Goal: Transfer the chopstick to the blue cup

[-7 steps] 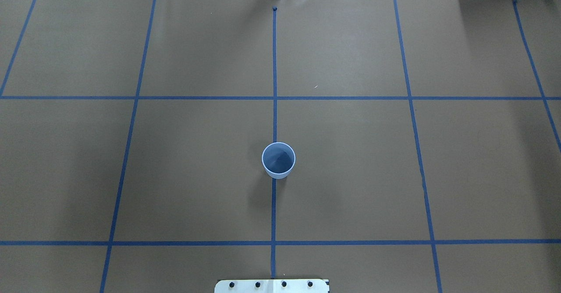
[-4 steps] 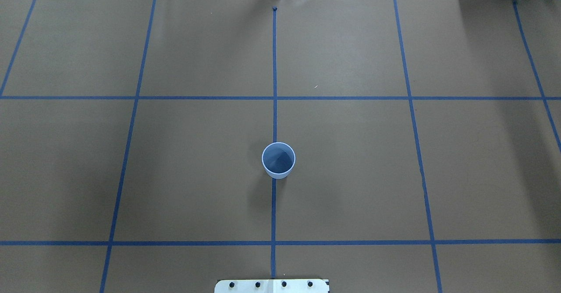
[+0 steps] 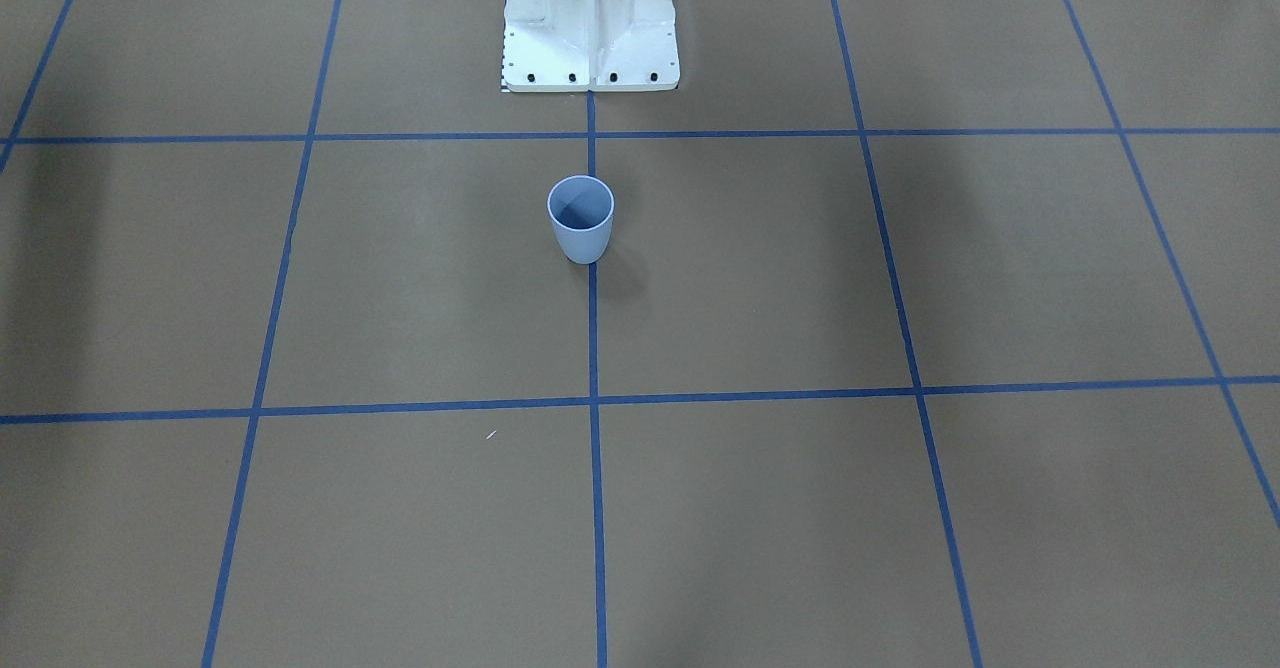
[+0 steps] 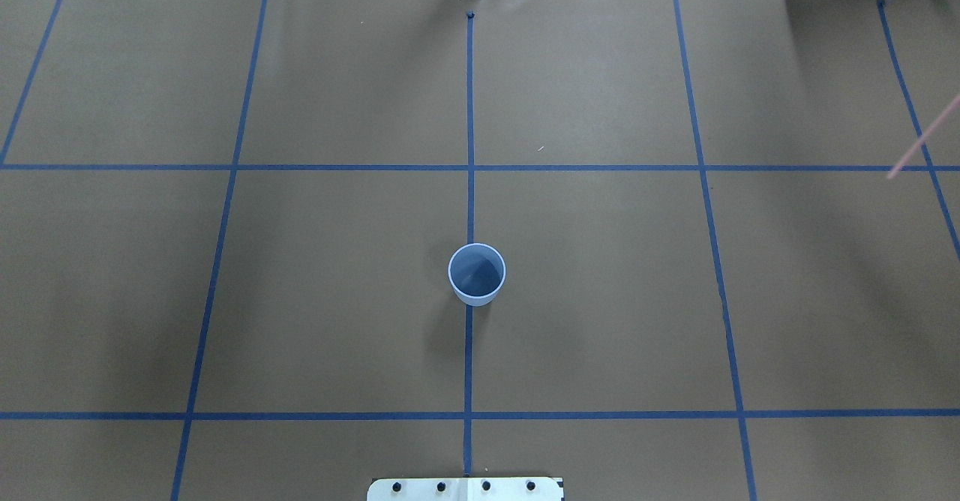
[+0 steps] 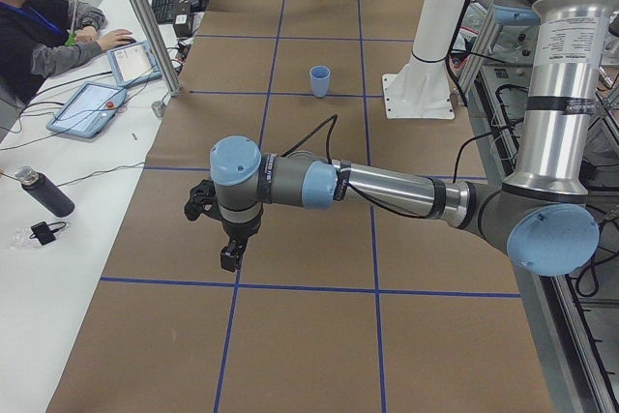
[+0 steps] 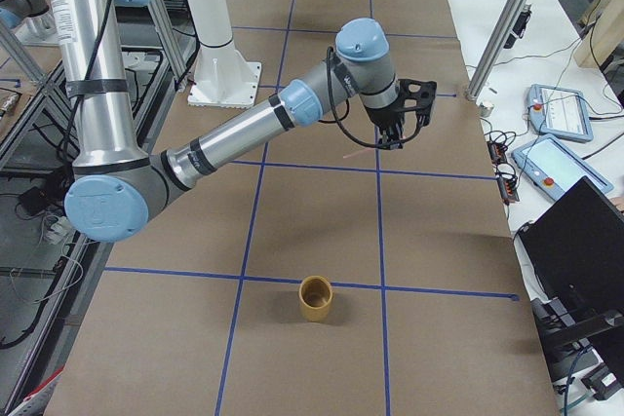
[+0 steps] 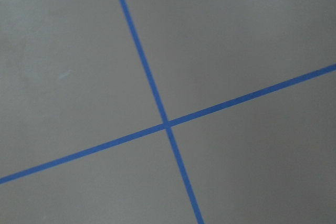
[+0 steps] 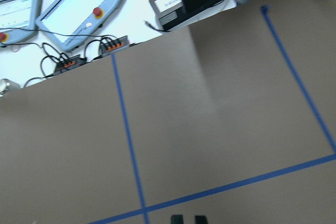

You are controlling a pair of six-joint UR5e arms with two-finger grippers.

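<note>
My right gripper has the pink chopstick. It will release it inside the blue cup on the centre tape line [image 3: 575, 214].
The blue cup [image 4: 477, 274] stands upright and empty on the centre tape line, in front of the robot base; it also shows in the front view [image 3: 581, 218] and the exterior left view [image 5: 319, 80]. A thin pink chopstick [image 4: 922, 139] slants in the air at the overhead view's right edge. In the exterior right view it [image 6: 357, 151] sticks out from my right gripper [image 6: 393, 140], well off from the cup. The right wrist view shows mainly the table, with that gripper's dark tips [image 8: 188, 219] at the bottom edge, close together. My left gripper [image 5: 229, 256] hangs over bare table; I cannot tell whether it is open or shut.
A tan cup [image 6: 315, 299] stands at the table's right end. The white robot base [image 3: 590, 38] is behind the blue cup. An operator [image 5: 39, 26] with tablets sits along the far side. Brown paper [image 4: 600, 298] with blue tape lines covers the table.
The pink chopstick has come into the overhead view at the right edge, where nothing showed before. The blue cup has not moved.
</note>
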